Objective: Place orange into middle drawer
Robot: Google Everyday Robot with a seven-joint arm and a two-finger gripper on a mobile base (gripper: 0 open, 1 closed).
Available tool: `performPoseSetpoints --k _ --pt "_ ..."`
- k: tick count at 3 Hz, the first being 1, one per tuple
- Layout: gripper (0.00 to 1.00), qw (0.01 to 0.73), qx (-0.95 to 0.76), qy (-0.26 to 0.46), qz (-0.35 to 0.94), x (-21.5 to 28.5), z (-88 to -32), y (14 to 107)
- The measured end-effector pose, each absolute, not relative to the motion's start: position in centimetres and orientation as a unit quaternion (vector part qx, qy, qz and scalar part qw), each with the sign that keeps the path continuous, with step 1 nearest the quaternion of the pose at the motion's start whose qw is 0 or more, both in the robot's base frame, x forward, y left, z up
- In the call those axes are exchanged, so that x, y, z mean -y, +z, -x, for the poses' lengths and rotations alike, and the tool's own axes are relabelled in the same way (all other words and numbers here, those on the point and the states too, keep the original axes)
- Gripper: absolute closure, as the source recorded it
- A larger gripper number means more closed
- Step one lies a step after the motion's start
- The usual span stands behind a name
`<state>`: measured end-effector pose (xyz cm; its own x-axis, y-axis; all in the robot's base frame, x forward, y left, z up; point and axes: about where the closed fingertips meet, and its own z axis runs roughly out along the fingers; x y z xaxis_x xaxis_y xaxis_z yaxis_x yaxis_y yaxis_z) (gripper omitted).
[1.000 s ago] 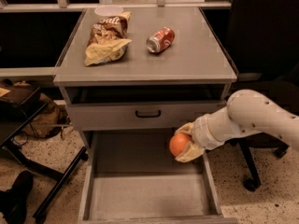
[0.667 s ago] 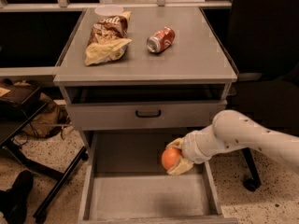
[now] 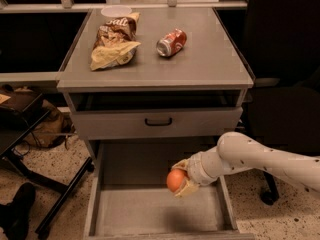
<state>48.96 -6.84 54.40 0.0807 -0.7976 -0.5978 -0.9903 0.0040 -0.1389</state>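
Note:
I need to release the orange near the centre of the grey bottom (image 3: 167, 196) of the open middle drawer.
The orange (image 3: 174, 180) is a round orange fruit held in my gripper (image 3: 180, 179), above the right middle of the open middle drawer (image 3: 125, 214). The drawer is a wide grey box pulled out at the bottom of the cabinet, with low side walls and a flat grey floor. My white arm (image 3: 260, 159) reaches in from the right. The gripper is shut on the orange, with pale fingers (image 3: 186, 188) above and below the fruit. The orange hangs a little above the drawer floor.
A grey drawer front with a black handle (image 3: 158, 121) sits above the open drawer. On the cabinet top (image 3: 210, 64) lie a red soda can (image 3: 171, 42), a chip bag (image 3: 114, 44) and a white cup (image 3: 116, 11). A black chair base (image 3: 45, 184) stands at right.
My gripper has carried the orange leftward and down, from beside the drawer's right wall to over the drawer's floor. Nothing on the cabinet top has moved.

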Motion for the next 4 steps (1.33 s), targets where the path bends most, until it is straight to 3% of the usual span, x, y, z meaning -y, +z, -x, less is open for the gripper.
performPoseSetpoints --k 2,3,4 --pt "1.0 0.265 -0.662 0.138 0.687 5.6 -49.4 44.9" --pt "1.0 0.255 -0.69 0.114 0.668 3.8 -52.2 37.0" --pt "1.0 0.255 -0.69 0.114 0.668 3.8 -52.2 37.0"
